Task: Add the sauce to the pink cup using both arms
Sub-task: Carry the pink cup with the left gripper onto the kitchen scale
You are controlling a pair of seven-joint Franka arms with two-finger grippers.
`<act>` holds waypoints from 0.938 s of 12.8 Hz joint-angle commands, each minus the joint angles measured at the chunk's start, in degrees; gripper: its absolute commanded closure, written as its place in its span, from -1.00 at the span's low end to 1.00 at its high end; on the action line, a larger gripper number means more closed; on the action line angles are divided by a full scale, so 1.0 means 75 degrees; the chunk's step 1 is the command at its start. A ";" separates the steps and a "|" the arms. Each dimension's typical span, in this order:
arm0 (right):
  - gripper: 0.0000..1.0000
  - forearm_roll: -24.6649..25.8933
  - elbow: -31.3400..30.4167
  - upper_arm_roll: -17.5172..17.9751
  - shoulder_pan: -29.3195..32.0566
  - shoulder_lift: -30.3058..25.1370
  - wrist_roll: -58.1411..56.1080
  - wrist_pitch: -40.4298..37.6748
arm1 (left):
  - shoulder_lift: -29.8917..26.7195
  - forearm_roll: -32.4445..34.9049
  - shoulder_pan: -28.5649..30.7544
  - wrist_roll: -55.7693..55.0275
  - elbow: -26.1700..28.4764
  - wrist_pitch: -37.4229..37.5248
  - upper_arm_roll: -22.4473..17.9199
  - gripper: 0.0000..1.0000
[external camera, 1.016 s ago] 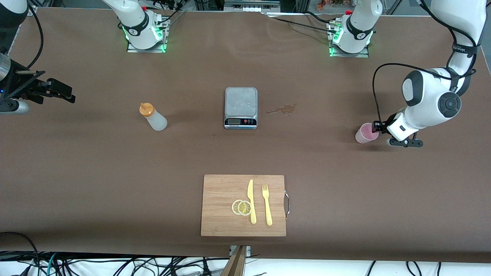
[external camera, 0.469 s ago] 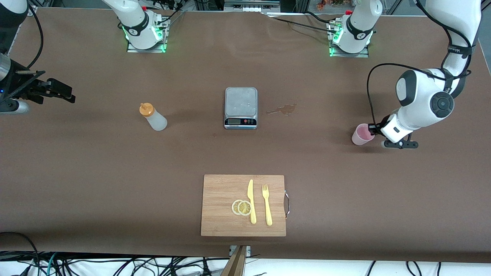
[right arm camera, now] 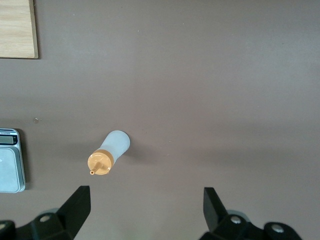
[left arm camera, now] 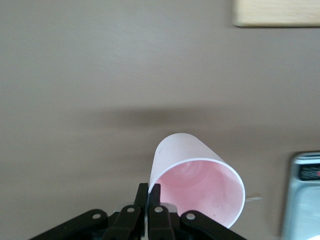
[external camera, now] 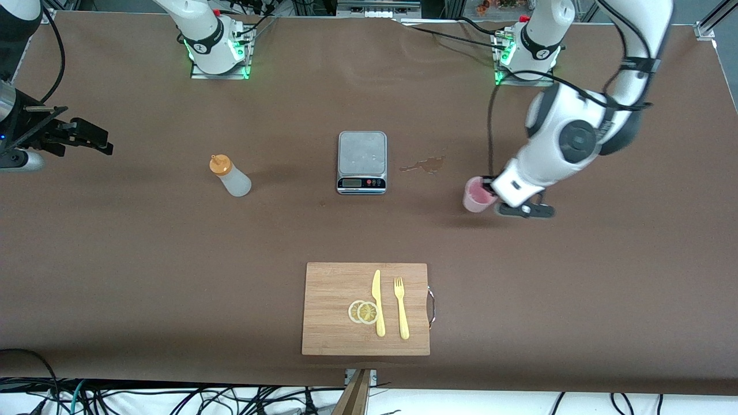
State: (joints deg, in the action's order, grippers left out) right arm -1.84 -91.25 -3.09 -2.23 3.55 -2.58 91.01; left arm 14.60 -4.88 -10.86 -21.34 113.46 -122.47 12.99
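Observation:
My left gripper has the pink cup. It hangs upright just above the table. Next, I set it down with that gripper on the middle of the steel scale's plate (external camera: 363, 156).
The pale pink cup (external camera: 477, 195) hangs upright just above the table, between the brown stain and the left arm's end. My left gripper (external camera: 490, 188) is shut on its rim. In the left wrist view the pink cup (left arm camera: 192, 172) shows its bare inside, and the left gripper (left arm camera: 148, 192) pinches the wall with one finger inside and one outside. The sauce bottle (external camera: 230, 176) with its orange cap stands upright toward the right arm's end. My right gripper (external camera: 105, 144) waits open in the air at that end. The right wrist view shows the sauce bottle (right arm camera: 111, 151) off from the right gripper (right arm camera: 145, 205).
A steel scale (external camera: 361, 161) stands mid-table, with a brown stain (external camera: 425, 165) beside it toward the cup. A wooden cutting board (external camera: 334, 288) lies nearer the front camera, with a yellow knife (external camera: 377, 302), a fork (external camera: 401, 308) and two lemon slices (external camera: 363, 312) on it.
The left gripper shut on the cup's rim and carried it from the left arm's end toward the scale. The right arm and the bottle have not moved.

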 commanded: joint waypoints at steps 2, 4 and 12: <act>-1.00 -0.0036 0.0155 0.0037 0.0062 0.0053 0.0063 -0.0064 | 0.0021 -0.0356 -0.1021 -0.2037 -0.0175 0.0053 0.0482 1.00; -1.00 -0.0036 0.0155 0.0037 0.0062 0.0053 0.0063 -0.0064 | 0.0173 -0.0813 -0.1620 -0.2578 -0.0245 -0.0368 0.0482 1.00; -1.00 -0.0048 0.0155 0.0037 0.0062 0.0053 0.0063 -0.0064 | 0.1052 -0.1002 -0.2993 -0.4045 -0.0316 -0.1576 0.0482 1.00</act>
State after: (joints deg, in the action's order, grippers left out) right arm -1.84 -91.25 -3.10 -2.21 3.56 -2.58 91.01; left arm 21.24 -11.05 -31.74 -50.53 112.67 -133.49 17.37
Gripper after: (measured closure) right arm 0.000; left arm 0.965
